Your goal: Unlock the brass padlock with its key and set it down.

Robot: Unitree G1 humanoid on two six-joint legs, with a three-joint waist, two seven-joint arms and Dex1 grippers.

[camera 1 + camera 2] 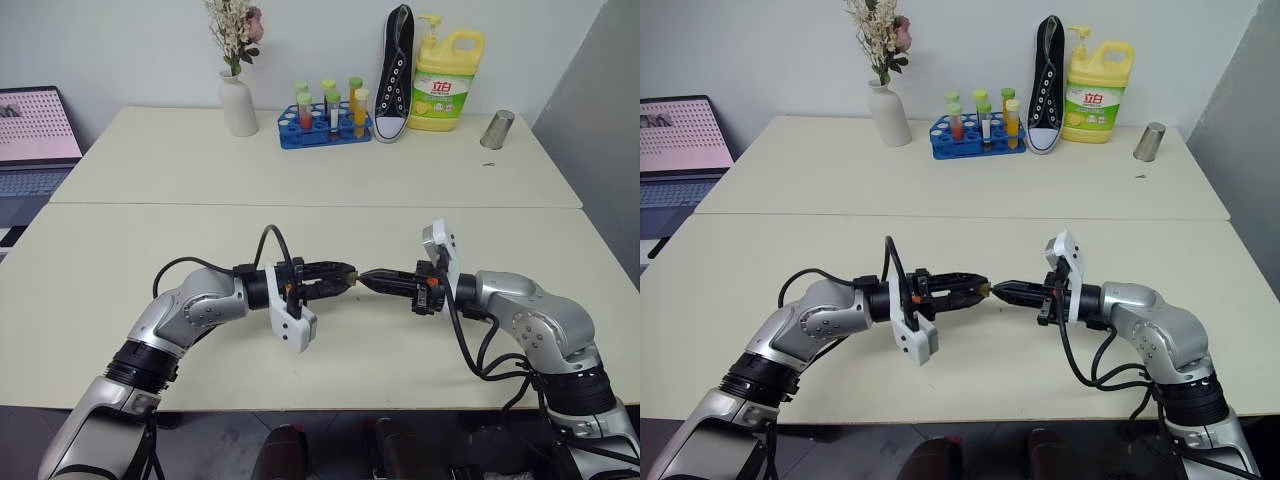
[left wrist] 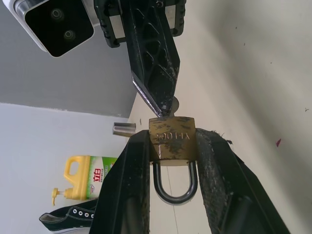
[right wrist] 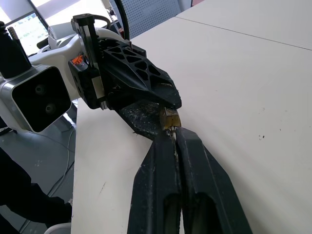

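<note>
The brass padlock's shackle points back between the fingers of my left gripper, so I will let go of the key with my right gripper and take the padlock's body [image 2: 172, 140], freeing my left gripper.
The brass padlock [image 2: 171, 139] is pinched by its sides between the fingers of my left gripper [image 1: 347, 274], held above the table with its silvery shackle [image 2: 173, 187] pointing back toward the wrist. My right gripper [image 1: 364, 278] faces the left one tip to tip. Its fingers [image 3: 195, 161] are pressed together, and their tips meet the padlock's bottom face, where a small silvery key [image 2: 174, 103] shows between them. In the right wrist view, a bit of the padlock [image 3: 169, 118] shows just past the shut tips.
The cream table [image 1: 120, 260] lies under both arms, with a seam across its middle. At the back stand a white vase with flowers [image 1: 238, 105], a blue test-tube rack [image 1: 325, 125], a black shoe [image 1: 395, 75], a yellow detergent bottle [image 1: 445, 80] and a metal cup [image 1: 497, 130]. A laptop [image 1: 35, 140] sits far left.
</note>
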